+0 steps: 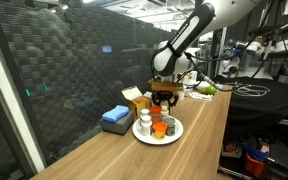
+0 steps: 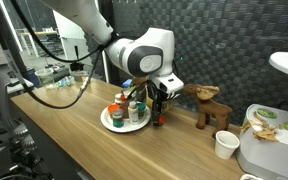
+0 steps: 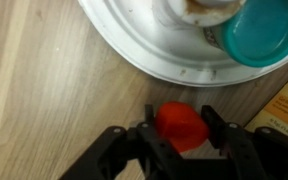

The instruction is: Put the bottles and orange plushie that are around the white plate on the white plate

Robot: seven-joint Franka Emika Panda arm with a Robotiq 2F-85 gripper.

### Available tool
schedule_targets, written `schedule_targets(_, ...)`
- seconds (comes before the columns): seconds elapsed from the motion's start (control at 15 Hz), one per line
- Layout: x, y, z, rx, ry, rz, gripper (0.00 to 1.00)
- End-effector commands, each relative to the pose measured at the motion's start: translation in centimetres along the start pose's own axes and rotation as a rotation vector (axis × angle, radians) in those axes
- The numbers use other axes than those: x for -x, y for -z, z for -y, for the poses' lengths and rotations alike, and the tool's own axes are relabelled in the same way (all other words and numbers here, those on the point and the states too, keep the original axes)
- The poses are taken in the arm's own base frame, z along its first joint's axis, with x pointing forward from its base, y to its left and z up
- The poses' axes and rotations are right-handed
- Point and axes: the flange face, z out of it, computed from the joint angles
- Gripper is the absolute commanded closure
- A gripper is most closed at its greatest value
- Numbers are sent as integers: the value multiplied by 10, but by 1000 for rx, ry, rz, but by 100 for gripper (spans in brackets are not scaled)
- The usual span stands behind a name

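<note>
My gripper is going to release the red strawberry plushie just inside the white plate's rim (image 1: 169, 117), next to the green can with the grey top.
In the wrist view my gripper (image 3: 180, 115) has a finger pressed on each side of a round red thing. The red thing is over the wood just beside the rim of the white plate (image 3: 154, 62). A teal-topped bottle (image 3: 264, 30) stands on that plate. In both exterior views the gripper (image 1: 163, 103) (image 2: 156, 108) points down at the plate's edge (image 1: 144, 137) (image 2: 112, 126). The plate also holds a white bottle (image 1: 144, 122) and a small orange thing (image 1: 159, 127), likely an orange-capped jar.
A yellow carton (image 1: 136, 98) and a blue folded cloth (image 1: 115, 117) lie behind the plate near the dark mesh wall. A brown plush animal (image 2: 212, 105) stands just past the gripper. A white cup (image 2: 224, 145) sits near a white machine.
</note>
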Motion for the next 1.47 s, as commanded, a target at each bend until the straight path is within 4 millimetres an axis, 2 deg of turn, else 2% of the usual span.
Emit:
schedule_targets(0.0,0,22,-8,-2,-38,-30,74)
schedule_targets(0.27,3,50,-29,-33,-94,-91,74)
schedule_targets(0.47,22,65,-48,-77,-107,-104,74)
schedule_targets(0.67,45,72,-68,-124,-81,-125,74)
schedule_targets(0.87,64,70,-91,-132,23,-119,74)
schedule_targets(1.0,80,68,-99,-141,134,-105,74)
schedule_targets(1.4,116,66,-104,-135,476,-72,74)
